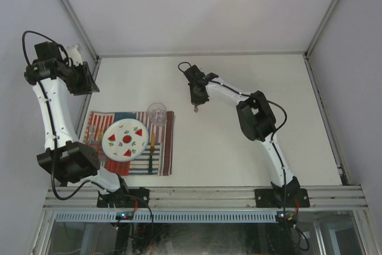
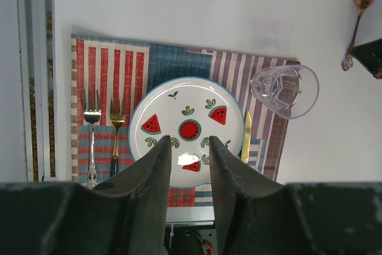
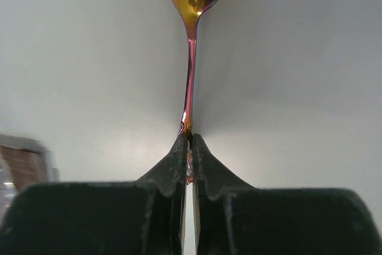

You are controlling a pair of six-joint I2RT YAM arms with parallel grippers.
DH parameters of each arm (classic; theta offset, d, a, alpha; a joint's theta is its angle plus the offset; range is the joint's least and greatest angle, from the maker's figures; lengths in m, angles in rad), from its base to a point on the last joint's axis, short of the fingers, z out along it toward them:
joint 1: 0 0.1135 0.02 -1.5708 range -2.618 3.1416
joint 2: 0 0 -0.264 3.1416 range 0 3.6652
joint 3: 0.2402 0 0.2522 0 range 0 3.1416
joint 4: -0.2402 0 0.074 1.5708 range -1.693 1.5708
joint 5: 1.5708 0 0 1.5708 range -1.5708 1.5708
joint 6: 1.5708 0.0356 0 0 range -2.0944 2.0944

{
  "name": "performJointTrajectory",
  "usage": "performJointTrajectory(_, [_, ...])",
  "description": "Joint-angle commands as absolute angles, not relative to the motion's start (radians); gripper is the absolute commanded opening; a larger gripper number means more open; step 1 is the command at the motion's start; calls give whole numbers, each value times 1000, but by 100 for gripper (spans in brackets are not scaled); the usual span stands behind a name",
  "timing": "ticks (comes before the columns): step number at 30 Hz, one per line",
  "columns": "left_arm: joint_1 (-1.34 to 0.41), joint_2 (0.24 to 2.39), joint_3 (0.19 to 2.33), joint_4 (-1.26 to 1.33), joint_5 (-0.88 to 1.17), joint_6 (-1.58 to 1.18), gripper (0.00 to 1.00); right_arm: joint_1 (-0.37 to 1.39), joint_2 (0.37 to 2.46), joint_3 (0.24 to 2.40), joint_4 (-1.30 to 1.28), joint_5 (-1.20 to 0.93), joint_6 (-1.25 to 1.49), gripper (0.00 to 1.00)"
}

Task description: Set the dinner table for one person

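My right gripper has the spoon's handle end; next I set it down, then grip it close to its bowl (image 3: 192, 22).
The dinner table (image 1: 250, 82) is a plain off-white top. On its left lies a striped placemat (image 1: 164, 147) with a watermelon plate (image 2: 190, 117), two forks (image 2: 91, 125) left of the plate, a gold knife (image 2: 246, 138) right of it and a clear glass (image 2: 285, 91) at the mat's far right corner. My right gripper (image 3: 190, 137) is shut on the handle end of an iridescent spoon (image 3: 191, 58), above bare table right of the glass. My left gripper (image 2: 190, 143) hangs open and empty high above the plate.
Aluminium rails (image 1: 203, 195) edge the table along the near side and run up both sides. The right arm's elbow (image 1: 256, 116) reaches over the right part of the table. White walls close in the back and sides.
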State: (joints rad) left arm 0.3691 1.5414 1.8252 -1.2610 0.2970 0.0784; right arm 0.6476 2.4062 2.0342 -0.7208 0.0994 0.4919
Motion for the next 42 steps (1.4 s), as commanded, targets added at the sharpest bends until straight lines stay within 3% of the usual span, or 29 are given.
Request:
performJointTrajectory(1, [376,1486,1794,-1215,310,60,36,657,2299,1851,-774,303,491,0])
performJointTrajectory(7, [375,1459,1743,-1192,339,58,36,718,2232,1865,-867,468,446,0])
performJointTrajectory(17, [376,1379,1613,-1142,383,66,36,876,2368,2070,-1189,707,420,0])
performJointTrajectory(27, [377,1333,1576,-1150,375,100,36,909,2354,1955,-1144,613,517,0])
performJointTrajectory(33, [377,1328,1570,-1165,380,116,36,909,2272,1856,-1074,559,601,23])
performJointTrajectory(42, [376,1325,1564,-1145,406,112,36,920,2168,1804,-1053,426,678,26])
